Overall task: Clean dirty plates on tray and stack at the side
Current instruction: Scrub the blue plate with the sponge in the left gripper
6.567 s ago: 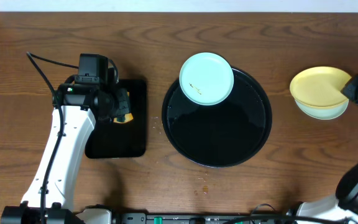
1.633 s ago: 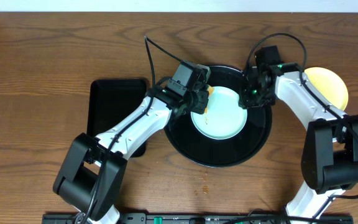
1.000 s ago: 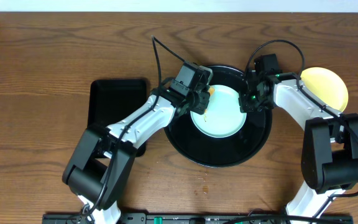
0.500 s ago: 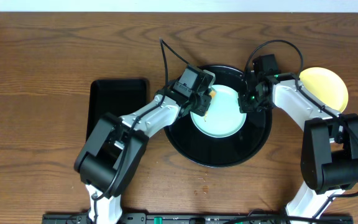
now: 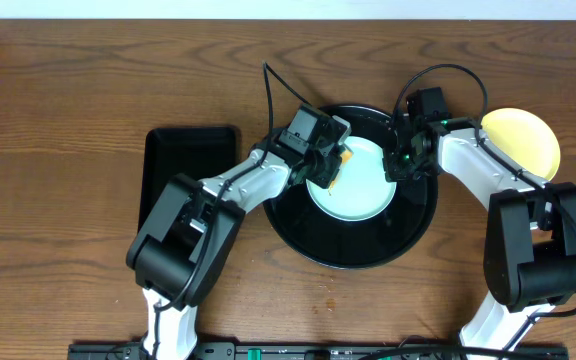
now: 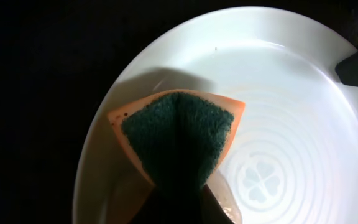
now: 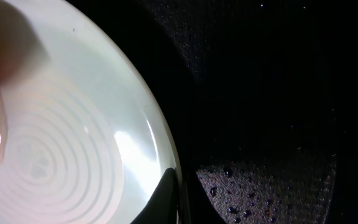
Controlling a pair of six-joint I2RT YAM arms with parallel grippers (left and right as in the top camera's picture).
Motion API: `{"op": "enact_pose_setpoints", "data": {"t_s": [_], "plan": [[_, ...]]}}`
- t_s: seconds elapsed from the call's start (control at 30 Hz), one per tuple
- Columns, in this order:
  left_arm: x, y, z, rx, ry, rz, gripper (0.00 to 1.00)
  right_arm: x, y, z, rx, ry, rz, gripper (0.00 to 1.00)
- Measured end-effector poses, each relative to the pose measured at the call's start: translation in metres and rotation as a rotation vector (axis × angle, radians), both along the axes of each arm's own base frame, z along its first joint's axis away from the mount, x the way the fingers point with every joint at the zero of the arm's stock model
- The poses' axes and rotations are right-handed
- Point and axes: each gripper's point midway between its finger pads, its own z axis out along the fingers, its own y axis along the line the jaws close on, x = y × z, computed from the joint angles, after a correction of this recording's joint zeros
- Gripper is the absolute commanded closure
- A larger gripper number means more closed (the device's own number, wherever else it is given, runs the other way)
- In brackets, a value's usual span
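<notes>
My left gripper should release the orange sponge near the middle of the smaller rectangular black tray (image 5: 190, 203).
A pale mint-green plate (image 5: 353, 185) lies in the round black tray (image 5: 350, 250). My left gripper (image 5: 326, 172) is shut on an orange sponge with a dark green scouring face (image 6: 178, 134) and presses it on the plate's left part (image 6: 291, 106). My right gripper (image 5: 400, 168) is shut on the plate's right rim (image 7: 166, 155), one finger inside and one outside. A pale yellow plate (image 5: 528, 135) sits on the table at the far right, partly behind my right arm. No third plate shows.
A smaller rectangular black tray (image 5: 183, 180) lies at the left of the round tray. Water drops (image 7: 241, 193) dot the round tray's floor beside the plate. A few crumbs (image 5: 325, 298) lie on the wooden table in front of the tray.
My left gripper with the sponge has come down from over the small black tray onto the plate's left part. The right gripper has come from the yellow plate to the green plate's rim; the green plate has moved from the round tray's far edge to its middle.
</notes>
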Motion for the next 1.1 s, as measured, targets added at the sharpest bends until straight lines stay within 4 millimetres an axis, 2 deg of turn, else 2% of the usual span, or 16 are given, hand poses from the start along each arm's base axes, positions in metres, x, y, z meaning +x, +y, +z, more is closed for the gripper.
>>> {"op": "enact_pose_setpoints", "data": {"t_s": [0.33, 0.67, 0.9, 1.0, 1.1], "plan": [[-0.009, -0.005, -0.004, -0.049, 0.091, -0.041, 0.92, 0.0, 0.0, 0.0, 0.0, 0.0, 0.0, 0.99], [-0.042, -0.007, -0.005, -0.08, 0.251, -0.094, 0.92, -0.001, 0.001, 0.0, 0.002, 0.003, 0.001, 0.99], [-0.076, -0.023, 0.0, -0.219, 0.419, -0.182, 0.92, -0.001, 0.0, 0.0, 0.002, 0.004, 0.001, 0.99], [-0.086, -0.03, 0.005, -0.276, 0.472, -0.214, 0.92, -0.001, 0.0, 0.0, 0.002, 0.004, 0.001, 0.97], [-0.085, -0.036, 0.019, -0.326, 0.487, -0.229, 0.92, -0.002, 0.001, -0.001, 0.002, 0.006, -0.001, 0.91]]}}
